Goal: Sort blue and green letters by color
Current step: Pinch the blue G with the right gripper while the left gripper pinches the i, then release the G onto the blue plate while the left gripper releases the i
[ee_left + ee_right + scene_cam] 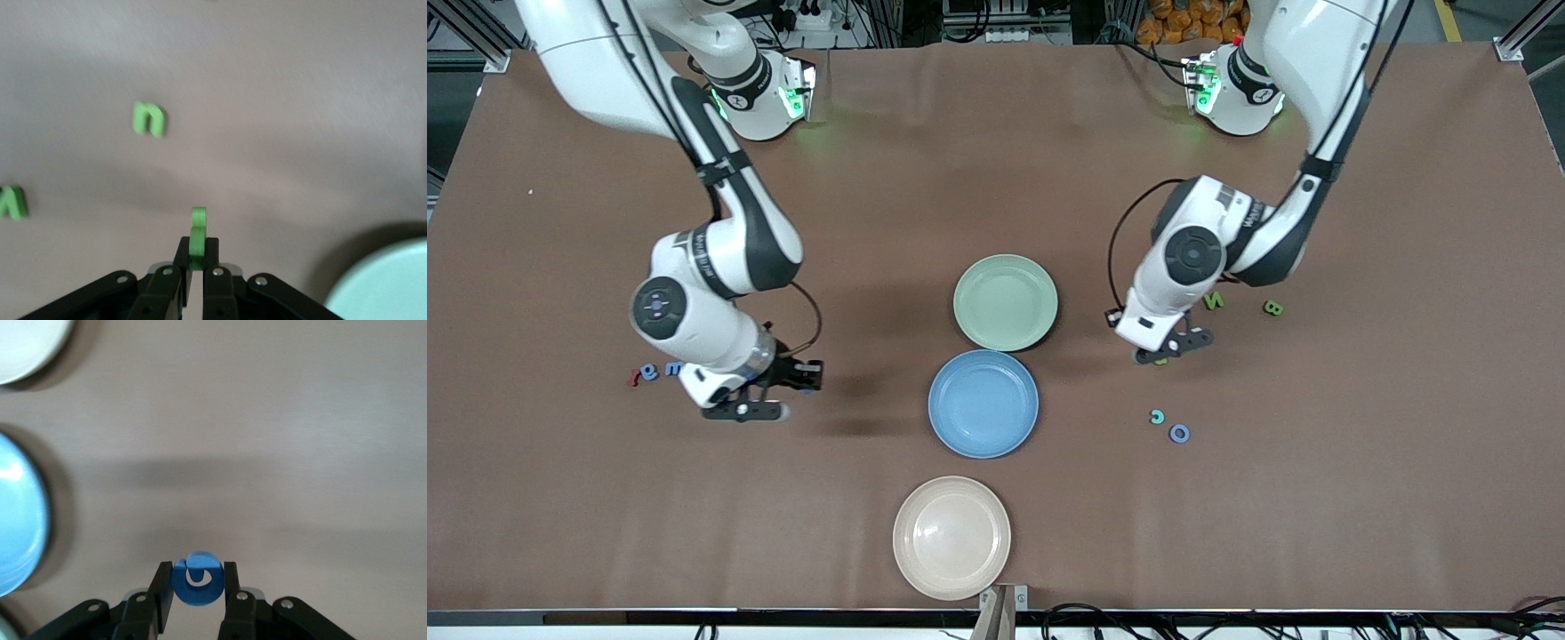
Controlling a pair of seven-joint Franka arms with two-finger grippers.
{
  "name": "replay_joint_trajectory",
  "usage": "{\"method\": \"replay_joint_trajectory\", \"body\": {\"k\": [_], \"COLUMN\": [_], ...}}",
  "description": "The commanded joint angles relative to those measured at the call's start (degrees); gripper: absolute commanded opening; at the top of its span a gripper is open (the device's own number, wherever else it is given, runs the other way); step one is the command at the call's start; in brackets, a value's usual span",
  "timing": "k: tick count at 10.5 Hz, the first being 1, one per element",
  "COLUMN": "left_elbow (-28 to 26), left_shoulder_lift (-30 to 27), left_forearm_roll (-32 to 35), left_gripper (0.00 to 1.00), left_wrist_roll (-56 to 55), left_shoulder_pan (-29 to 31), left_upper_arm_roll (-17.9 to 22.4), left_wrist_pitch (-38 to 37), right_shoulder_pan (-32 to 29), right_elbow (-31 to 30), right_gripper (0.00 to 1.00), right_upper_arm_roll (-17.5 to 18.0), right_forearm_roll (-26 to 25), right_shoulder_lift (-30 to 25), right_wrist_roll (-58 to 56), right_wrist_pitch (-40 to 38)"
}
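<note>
The thin green letter, now just above the table beside the plate, will be let go by my left gripper on the green plate, just off its middle (1024,294) toward the green letters.
My right gripper (791,391) is shut on a round blue letter (198,579), held flat between its fingers above bare table, between the blue plate (983,403) and two more blue letters (661,370). My left gripper (1169,351) is shut on a thin green letter (197,233) standing on edge, just above the table beside the green plate (1006,302). A green N (1214,301) and a green B (1272,308) lie close to it toward the left arm's end. A teal c (1157,416) and a blue o (1179,433) lie nearer the front camera.
A beige plate (951,537) sits near the table's front edge, in line with the blue and green plates. A small red letter (633,378) lies beside the two blue letters at the right arm's end. The brown table (1360,462) spreads wide around both groups.
</note>
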Motion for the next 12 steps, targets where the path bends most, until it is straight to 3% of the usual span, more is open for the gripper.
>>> {"method": "replay_joint_trajectory", "body": {"k": [1, 4, 9, 10, 11, 12], "left_elbow": [0.61, 4.29, 14.66, 14.85, 14.94, 14.85], "left_shoulder_lift": [0.59, 3.04, 11.30, 11.23, 11.40, 11.40], "left_forearm_roll": [0.11, 0.11, 0.81, 0.81, 1.25, 2.91], "left_gripper": [0.00, 0.00, 0.00, 0.36, 0.99, 1.00], "left_wrist_roll": [-9.83, -19.32, -34.19, -34.29, -33.69, -33.77], "left_shoulder_pan": [-4.46, -9.38, -16.43, -16.34, -16.26, -16.52], "left_upper_arm_roll": [-1.59, -1.86, -1.51, -1.50, -1.24, -1.15], "left_wrist_pitch": [-1.04, -1.04, -1.04, -1.04, -1.04, -1.04], "right_shoulder_pan": [4.77, 10.14, 15.25, 16.04, 16.48, 16.48], "right_elbow": [4.69, 10.66, 12.87, 13.05, 13.22, 13.23], "right_gripper": [0.03, 0.03, 0.03, 0.09, 0.25, 0.48], "right_upper_arm_roll": [0.52, 0.78, 0.96, 0.96, 0.96, 0.96], "right_forearm_roll": [0.80, 3.95, 5.46, 5.54, 5.46, 5.37], "right_shoulder_lift": [4.09, 9.09, 14.02, 14.12, 14.03, 14.03], "right_wrist_roll": [-1.66, -0.60, 0.45, 1.85, 4.47, 5.20], "right_wrist_pitch": [-0.08, 5.87, 17.75, 17.77, 17.77, 17.77]}}
